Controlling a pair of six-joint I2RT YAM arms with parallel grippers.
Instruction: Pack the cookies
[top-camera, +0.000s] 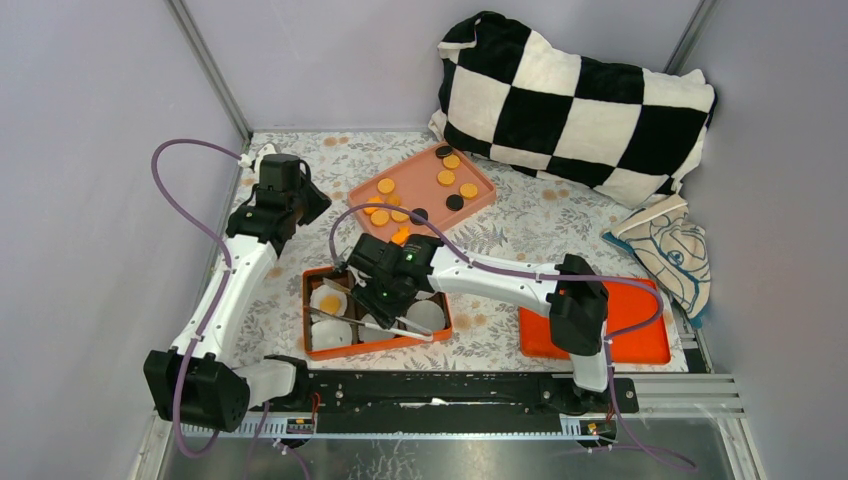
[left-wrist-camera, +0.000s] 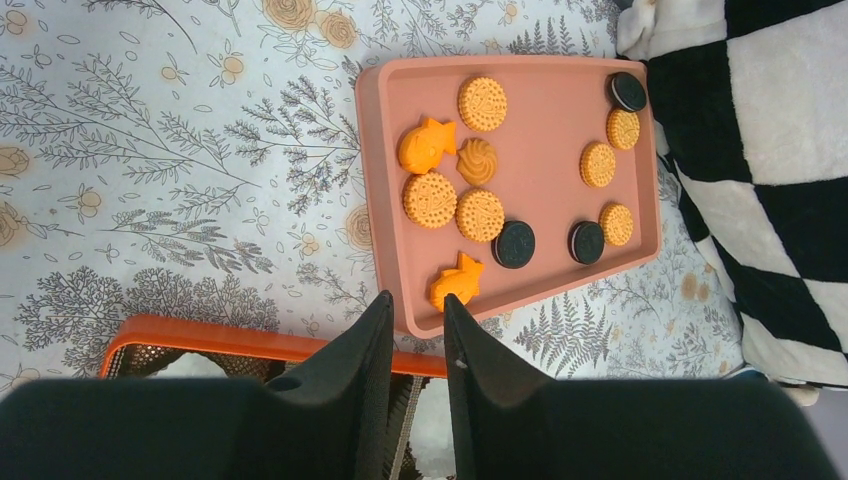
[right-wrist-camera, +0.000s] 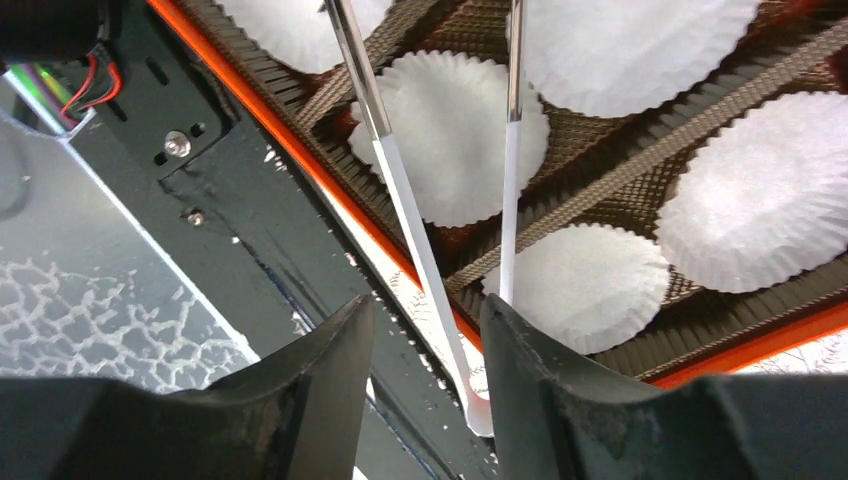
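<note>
My right gripper should open wider and grip both tongs' arms farther (right-wrist-camera: 421, 245) along before lifting, because the tongs slant with their joined end at its fingers.
Cookies (top-camera: 445, 177), orange discs with a few dark ones and fish shapes, lie in a pink tray (top-camera: 480, 200). They show closer in the left wrist view (left-wrist-camera: 483, 103) on the same tray (left-wrist-camera: 545, 130). An orange box (top-camera: 305, 320) holds white paper liners (top-camera: 425, 315); one liner holds an orange cookie (top-camera: 330, 303). Metal tongs (top-camera: 370, 325) lie across the box. My right gripper (top-camera: 375, 300) hovers over the box, open (right-wrist-camera: 428, 310), with the joined end of the tongs (right-wrist-camera: 400, 190) between its fingers, close to the right one. My left gripper (top-camera: 310, 203) is empty, its fingers (left-wrist-camera: 417, 305) a narrow gap apart, near the tray's corner.
A black-and-white checkered pillow (top-camera: 570, 95) lies behind the tray. A printed cloth (top-camera: 670, 250) and a flat orange lid (top-camera: 640, 320) are at the right. The black rail (top-camera: 450, 390) runs along the near edge. Grey walls enclose the table.
</note>
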